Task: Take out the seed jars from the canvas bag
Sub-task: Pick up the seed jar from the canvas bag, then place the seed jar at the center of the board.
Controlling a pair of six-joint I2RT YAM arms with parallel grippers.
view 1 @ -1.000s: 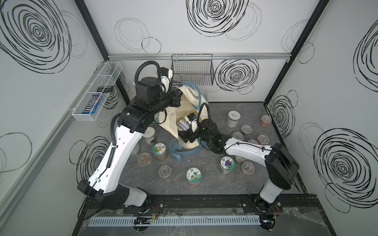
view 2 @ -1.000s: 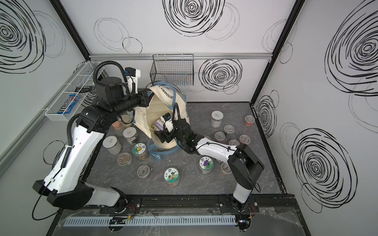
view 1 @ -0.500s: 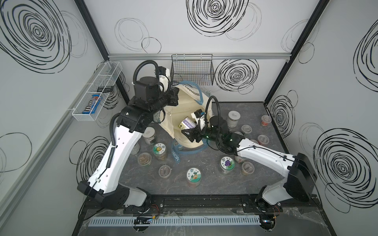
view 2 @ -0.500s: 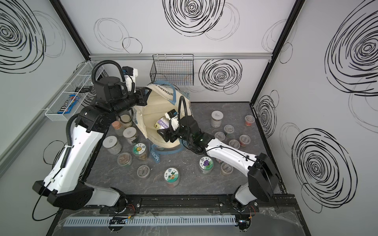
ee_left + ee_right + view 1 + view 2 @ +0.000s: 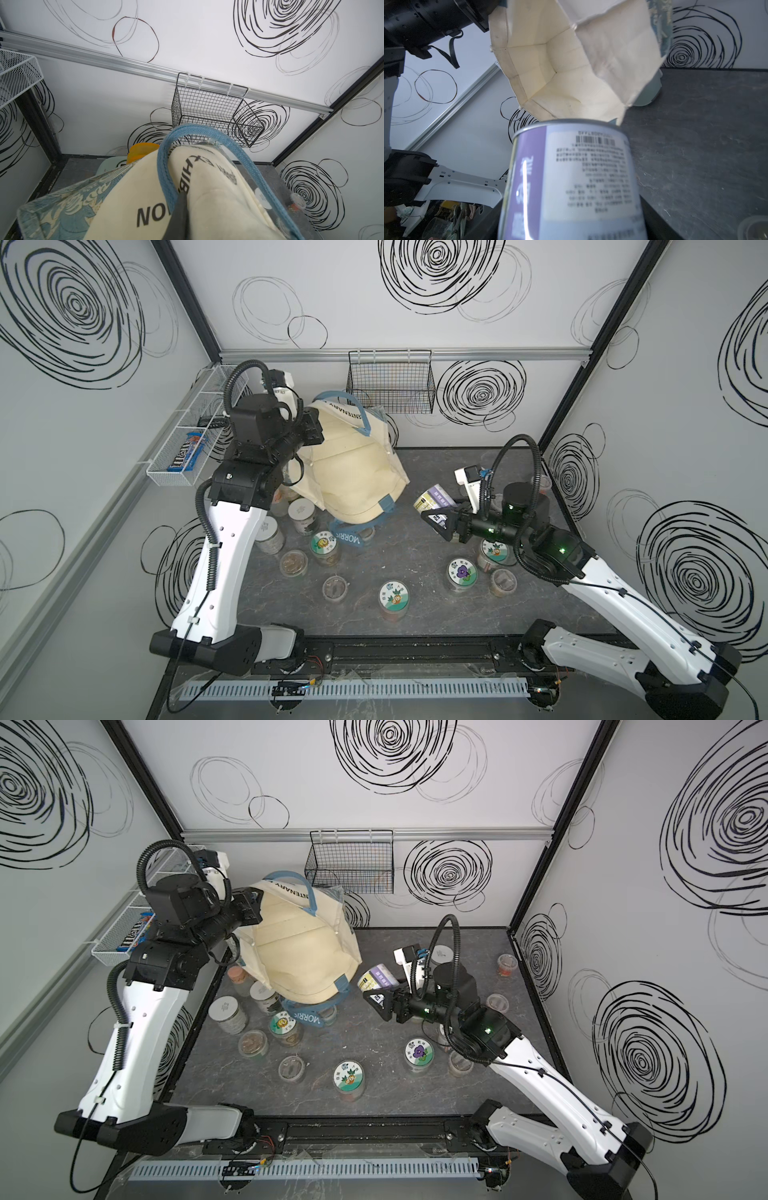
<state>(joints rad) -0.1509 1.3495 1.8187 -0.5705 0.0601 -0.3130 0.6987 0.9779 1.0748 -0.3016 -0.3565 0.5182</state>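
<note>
I will set the purple-labelled jar down with my right gripper on the bare table (image 5: 421,568) next to the purple-pictured lid jar.
The cream canvas bag (image 5: 353,472) (image 5: 299,952) hangs tilted at the back left, its mouth facing right. My left gripper (image 5: 311,433) (image 5: 180,207) is shut on its upper edge beside the blue handle (image 5: 166,178). My right gripper (image 5: 436,508) (image 5: 380,990) is shut on a purple-labelled jar (image 5: 434,497) (image 5: 571,176), held above the table just right of the bag. No jars show inside the bag (image 5: 560,68) in the right wrist view. Several seed jars stand on the table, among them cartoon-lidded ones (image 5: 324,545) (image 5: 393,599) (image 5: 462,574).
A black wire basket (image 5: 388,385) hangs on the back wall above the bag. A white wire shelf (image 5: 187,448) with a candy pack is on the left wall. A mint-green object (image 5: 650,93) stands behind the bag. More jars (image 5: 503,583) sit under my right arm.
My right gripper has drawn back to the right out of the bag's mouth, carrying the purple-labelled jar. The left gripper keeps its hold, and the bag has swung up and to the left.
</note>
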